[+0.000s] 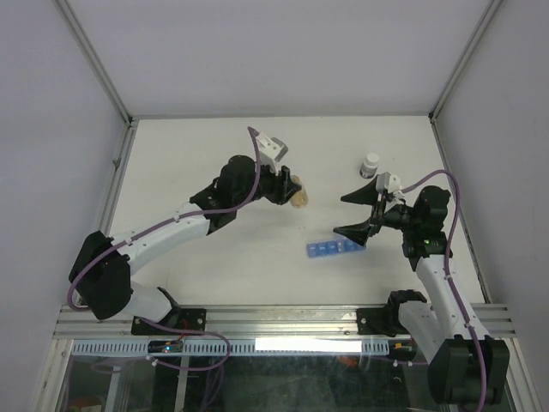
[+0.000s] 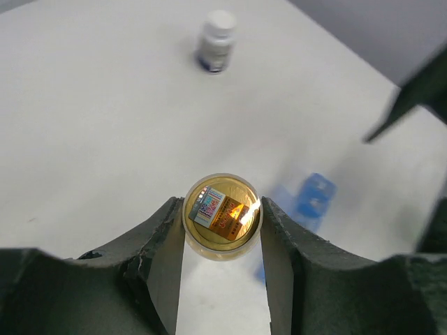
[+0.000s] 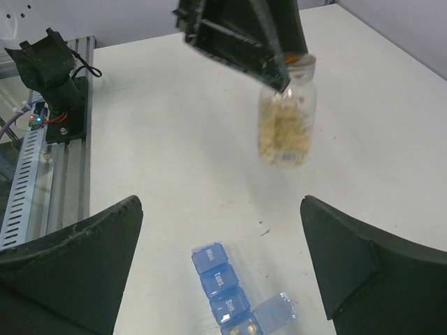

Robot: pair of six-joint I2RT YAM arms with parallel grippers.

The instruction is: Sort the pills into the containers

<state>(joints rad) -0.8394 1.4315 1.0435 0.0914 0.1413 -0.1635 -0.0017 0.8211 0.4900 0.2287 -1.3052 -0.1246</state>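
Observation:
The small clear jar, now held above the table, will leave my left gripper on the table [image 1: 198, 165], toward the back corner opposite the white-capped bottle.
My left gripper [image 2: 222, 225] is shut on a small clear jar [image 2: 222, 216] and holds it above the table. Tan pills [image 3: 283, 129] fill the jar [image 3: 286, 118]; its neck is hidden in the left fingers [image 3: 237, 35]. The containers, a blue pill organizer [image 1: 334, 249], lie on the table right of the jar [image 1: 298, 199]. Near its middle one lid [image 3: 276, 314] stands open, with two pills [image 3: 241, 329] in that compartment. The lids marked Mon, Tues and Sun [image 3: 223, 286] are closed. My right gripper [image 3: 220, 202] hangs wide open above the organizer, holding nothing.
A small white-capped bottle [image 1: 370, 165] stands upright at the back right, beyond the right gripper [image 1: 341, 215]. A metal rail with a black mount [image 3: 52, 77] runs along the table's near edge. The enclosure's walls close in the table on the left, right and back.

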